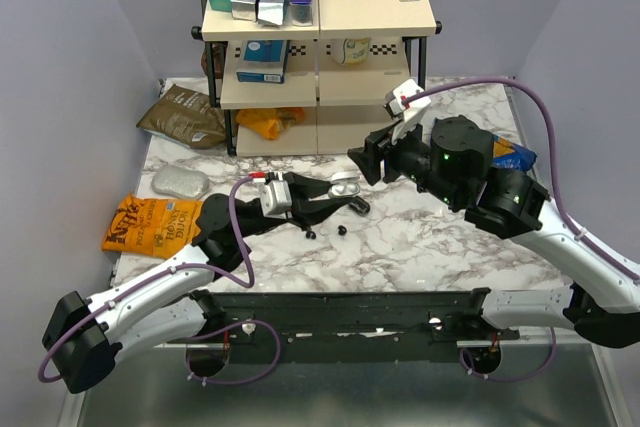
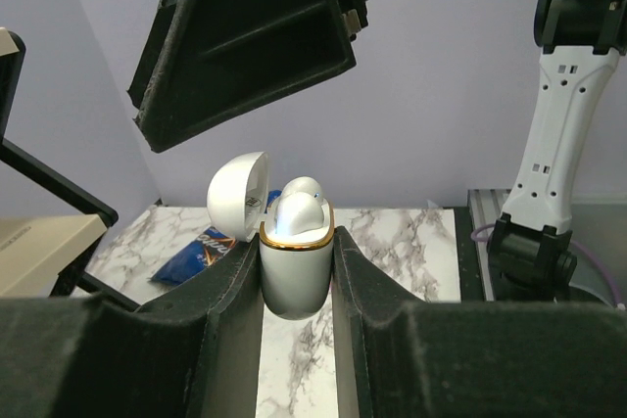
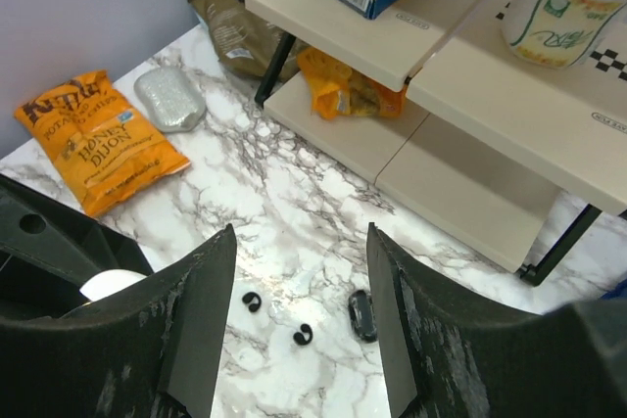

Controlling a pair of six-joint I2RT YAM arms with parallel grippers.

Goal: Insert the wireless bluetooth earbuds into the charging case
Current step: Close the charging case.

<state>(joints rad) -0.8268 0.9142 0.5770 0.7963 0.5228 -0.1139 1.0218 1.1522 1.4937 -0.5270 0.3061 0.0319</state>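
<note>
Next, my left gripper releases the white charging case on the marble table (image 1: 302,193) between the shelf unit and the earbuds.
Two tiny black earbuds (image 1: 310,234) (image 1: 343,230) lie on the marble table, apart from each other. In the right wrist view they (image 3: 252,301) (image 3: 303,335) sit below and between the fingers. A larger black oval pod (image 1: 359,206) (image 3: 361,314) lies beside them. My left gripper (image 1: 338,190) (image 2: 297,271) is shut on the white charging case (image 1: 345,184) (image 2: 296,266), which has a gold rim and an open lid (image 2: 238,193); it holds the case well above the table, behind the earbuds. My right gripper (image 1: 368,162) (image 3: 301,232) is open and empty, hovering above the earbuds.
A cream shelf unit (image 1: 320,97) with boxes stands at the back. An orange chips bag (image 1: 150,224), a silver pouch (image 1: 180,182) and a brown bag (image 1: 183,115) lie at the left. A blue packet (image 1: 515,155) lies behind the right arm.
</note>
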